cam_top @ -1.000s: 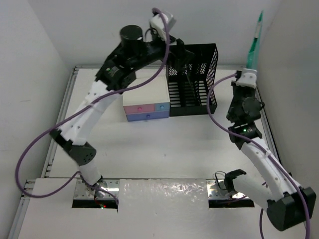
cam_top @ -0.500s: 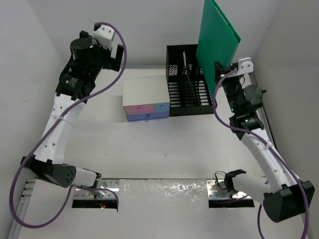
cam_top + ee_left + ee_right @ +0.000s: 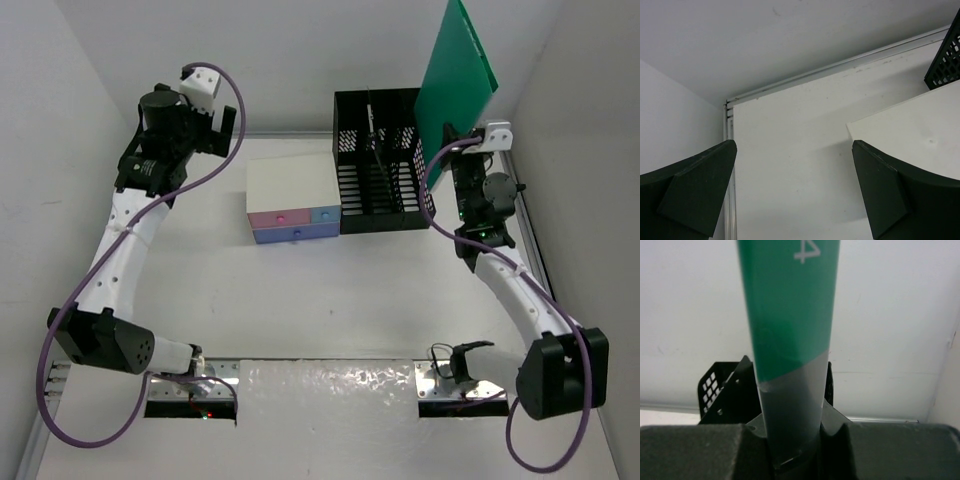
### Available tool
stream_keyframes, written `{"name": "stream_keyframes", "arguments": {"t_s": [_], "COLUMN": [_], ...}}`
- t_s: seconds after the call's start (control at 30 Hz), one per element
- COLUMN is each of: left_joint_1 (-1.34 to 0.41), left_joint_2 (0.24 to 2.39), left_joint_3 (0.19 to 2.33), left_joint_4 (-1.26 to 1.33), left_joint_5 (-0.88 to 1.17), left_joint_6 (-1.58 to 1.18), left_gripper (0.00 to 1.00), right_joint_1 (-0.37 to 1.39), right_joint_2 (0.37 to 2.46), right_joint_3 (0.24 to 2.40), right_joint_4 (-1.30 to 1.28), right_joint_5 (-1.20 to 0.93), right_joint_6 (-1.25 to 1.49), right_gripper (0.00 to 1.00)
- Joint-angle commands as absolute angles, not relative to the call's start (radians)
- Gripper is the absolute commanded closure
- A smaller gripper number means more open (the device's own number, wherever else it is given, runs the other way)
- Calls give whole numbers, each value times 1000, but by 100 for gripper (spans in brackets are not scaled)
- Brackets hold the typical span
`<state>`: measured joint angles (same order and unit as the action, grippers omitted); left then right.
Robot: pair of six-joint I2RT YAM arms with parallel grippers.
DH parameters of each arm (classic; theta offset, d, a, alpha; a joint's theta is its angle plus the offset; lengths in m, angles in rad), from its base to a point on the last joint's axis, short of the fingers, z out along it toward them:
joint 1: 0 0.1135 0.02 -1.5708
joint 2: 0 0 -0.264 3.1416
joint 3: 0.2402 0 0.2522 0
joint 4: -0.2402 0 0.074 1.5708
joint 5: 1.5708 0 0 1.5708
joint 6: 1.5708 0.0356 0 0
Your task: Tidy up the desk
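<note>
Next, my right gripper stands the green folder in the black mesh organizer [image 3: 411, 180] beside its side farthest from the drawers.
The desk [image 3: 320, 300] is the wide white tabletop under both arms. My right gripper [image 3: 452, 150] is raised at the back right, just right of the black mesh organizer [image 3: 385, 160]. It is shut on the lower edge of a flat green folder [image 3: 457, 70] that stands upright above it. In the right wrist view the green folder [image 3: 790, 305], grey at its foot, rises from between the jaws of my right gripper [image 3: 792, 432], with the organizer [image 3: 722, 390] behind. My left gripper [image 3: 218, 125] hangs open over the back left; in its own view the left gripper [image 3: 795, 192] is empty over bare desk [image 3: 790, 165].
A small white-topped box with pink and blue drawers [image 3: 293, 200] stands left of the organizer; its top [image 3: 920, 135] shows beside my left gripper. White walls close the back and both sides. The desk's grey metal rim [image 3: 730, 165] runs along the left.
My left arm has swung from over the organizer to the back left. The right gripper has turned the green folder from edge-on to broadside and shifted slightly left.
</note>
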<state>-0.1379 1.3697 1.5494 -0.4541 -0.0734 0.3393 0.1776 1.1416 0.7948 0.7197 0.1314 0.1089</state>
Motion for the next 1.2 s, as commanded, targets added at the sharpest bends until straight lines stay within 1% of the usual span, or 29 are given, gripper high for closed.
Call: {"name": "stream_keyframes", "arguments": {"t_s": [0.0,0.07,0.2,0.23,0.33,0.53,0.7,0.83,0.97,1.17], "left_joint_1": [-118,-112,-104,-103,-103,-103,-101,-101,-101,-101], "left_joint_2": [1356,1356,1350,1347,1347,1348,1351,1350,1351,1356], "left_joint_3": [1532,1523,1502,1499,1488,1480,1471,1454,1447,1417], "left_joint_4": [-382,-377,-380,-382,-385,-390,-405,-407,-413,-399], "left_joint_5": [-60,-61,-38,-41,-58,-78,-63,-84,-101,-104], "left_joint_6": [330,328,327,327,330,325,310,307,307,301], "left_gripper": [1,0,0,0,1,1,0,0,0,0], "right_joint_1": [102,83,77,77,77,78,78,80,80,78], "right_joint_2": [1198,1250,1324,1337,1397,1511,1598,1728,1822,1859], "right_joint_3": [816,801,741,730,709,690,666,647,643,617], "right_joint_4": [912,1004,1156,1230,1331,1443,1483,1604,1672,1686], "right_joint_5": [58,9,-8,-26,-61,-115,-130,-118,-112,-69], "right_joint_6": [192,227,213,219,239,215,184,170,192,175], "right_gripper": [100,100,100,100,100,100,100,100,100,100]}}
